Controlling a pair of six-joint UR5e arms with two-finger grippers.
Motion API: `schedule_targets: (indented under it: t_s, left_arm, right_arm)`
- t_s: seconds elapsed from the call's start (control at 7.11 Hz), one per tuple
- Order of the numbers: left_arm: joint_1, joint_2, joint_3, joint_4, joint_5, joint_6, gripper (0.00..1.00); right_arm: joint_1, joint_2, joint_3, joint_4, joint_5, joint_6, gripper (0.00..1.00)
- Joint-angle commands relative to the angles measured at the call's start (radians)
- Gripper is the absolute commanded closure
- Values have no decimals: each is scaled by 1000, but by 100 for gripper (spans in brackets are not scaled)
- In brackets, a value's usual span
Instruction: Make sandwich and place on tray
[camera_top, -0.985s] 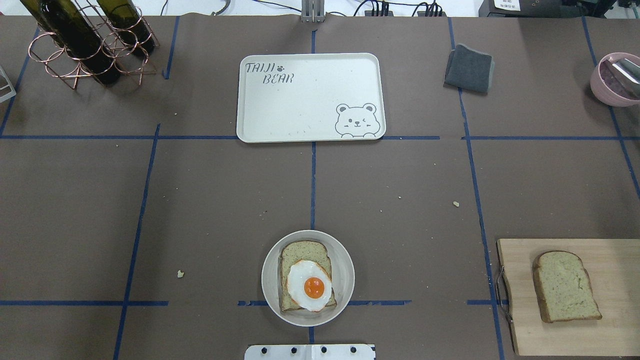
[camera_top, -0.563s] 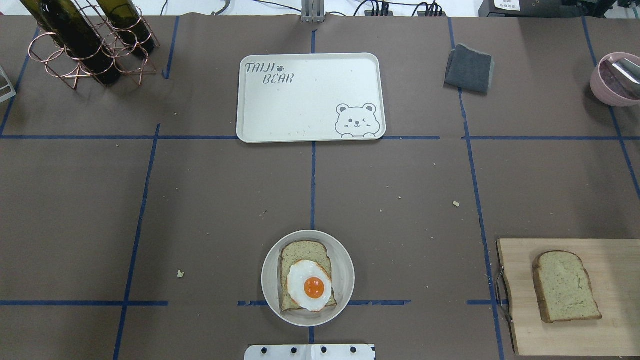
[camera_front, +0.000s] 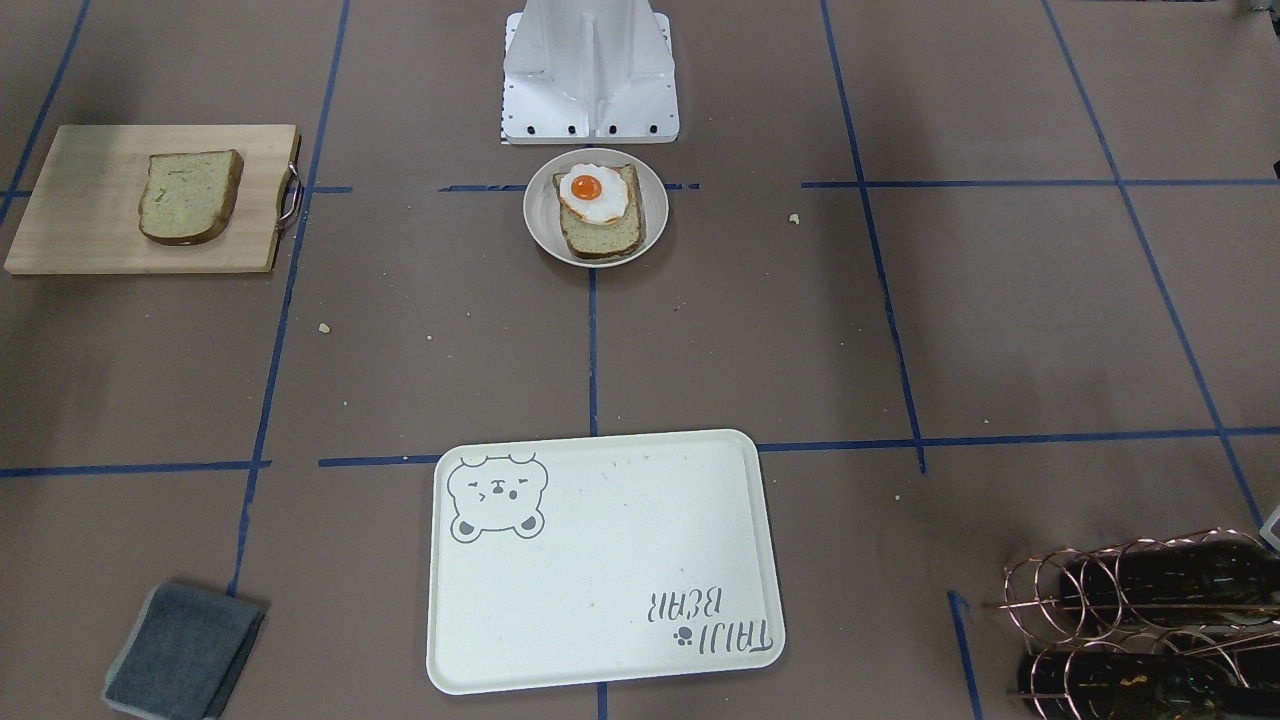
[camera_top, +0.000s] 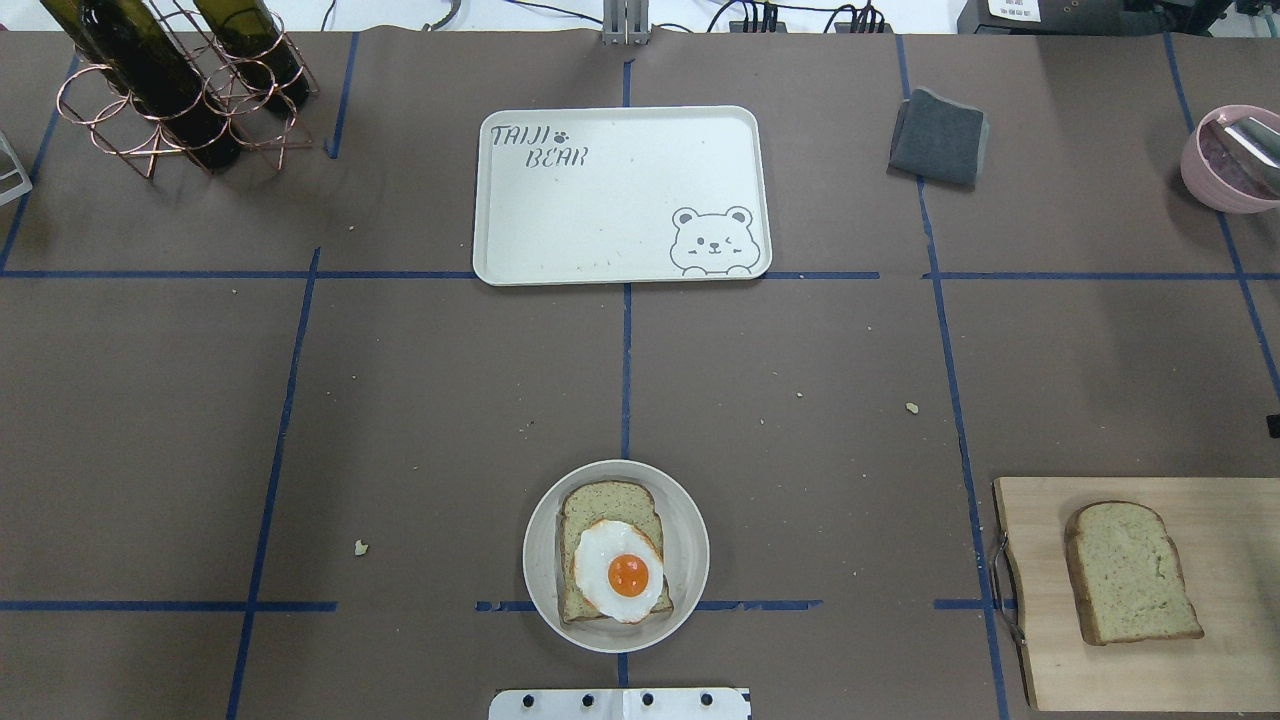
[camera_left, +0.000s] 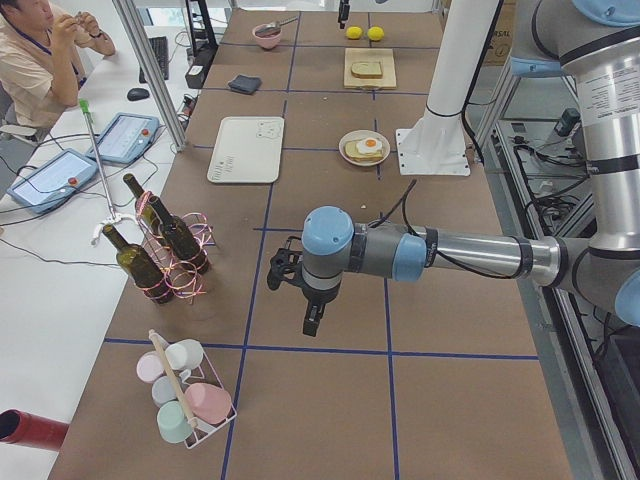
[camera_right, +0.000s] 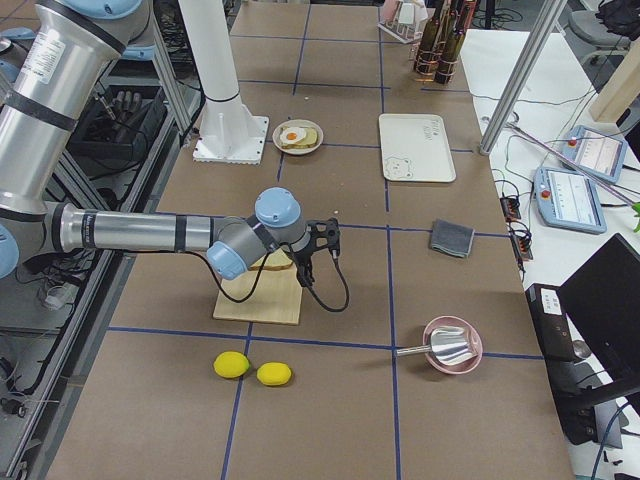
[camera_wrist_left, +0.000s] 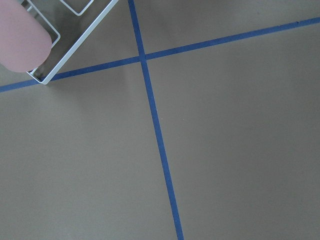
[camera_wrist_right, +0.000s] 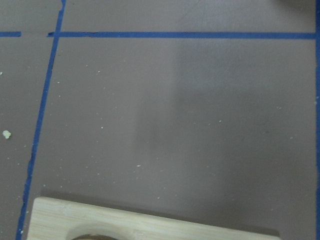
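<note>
My right gripper is going to close on the near corner (camera_front: 154, 162) of the second bread slice, on the side away from the metal handle of the cutting board.
One bread slice (camera_top: 610, 520) with the fried egg (camera_top: 622, 570) on top lies in a small round plate (camera_top: 692, 545) near the robot's base. The second bread slice (camera_top: 1135, 572) lies on a wooden cutting board (camera_top: 1230, 660) at the right. The cream tray (camera_top: 620, 200) with the bear drawing is empty at the far middle. My left gripper (camera_left: 312, 325) hovers over bare table far to the left, seen only in the exterior left view. My right gripper (camera_right: 305, 272) hangs by the board's far edge. Both are wide open.
A copper rack of wine bottles (camera_top: 170, 80) stands far left. A grey cloth (camera_top: 938, 137) and a pink bowl (camera_top: 1225, 165) are far right. Two lemons (camera_right: 255, 370) lie beyond the board. A cup rack (camera_left: 185, 400) is near the left gripper.
A small dark piece has come into the overhead view at its right edge, just above the cutting board. Bread, egg, plate and tray have not moved.
</note>
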Motion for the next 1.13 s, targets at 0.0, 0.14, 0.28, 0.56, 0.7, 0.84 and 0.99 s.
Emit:
schedule_targets:
  t_s: [0.0,0.14,0.28,0.56,0.7,0.84,0.99]
  left_arm:
    - [0,-3,-1,0,-19,0,0]
    - [0,-3,-1,-2,-20,0,0]
    - [0,-3,-1,-2,-21,0,0]
    - [0,-3,-5,-3,-21,0,0]
    - [0,-5,-5,-3,-21,0,0]
    - [0,-5,-7,-3,-21,2,0]
    - [0,-5,-5,-11,-21,2,0]
  right_arm:
    - [-181,-94,-6,223,-94,264,0]
    - [-284,-116,-14,311,-175,373,0]
    - [-390,-137,-40,403,-264,461,1]
    - [-615,-139,-67,465,-491,628,4]
    - [-644,-147,-69,498,-502,644,9]
    - [-665,-157,-84,520,-506,649,15]
    - [-688,-157,-106,543,-507,652,15]
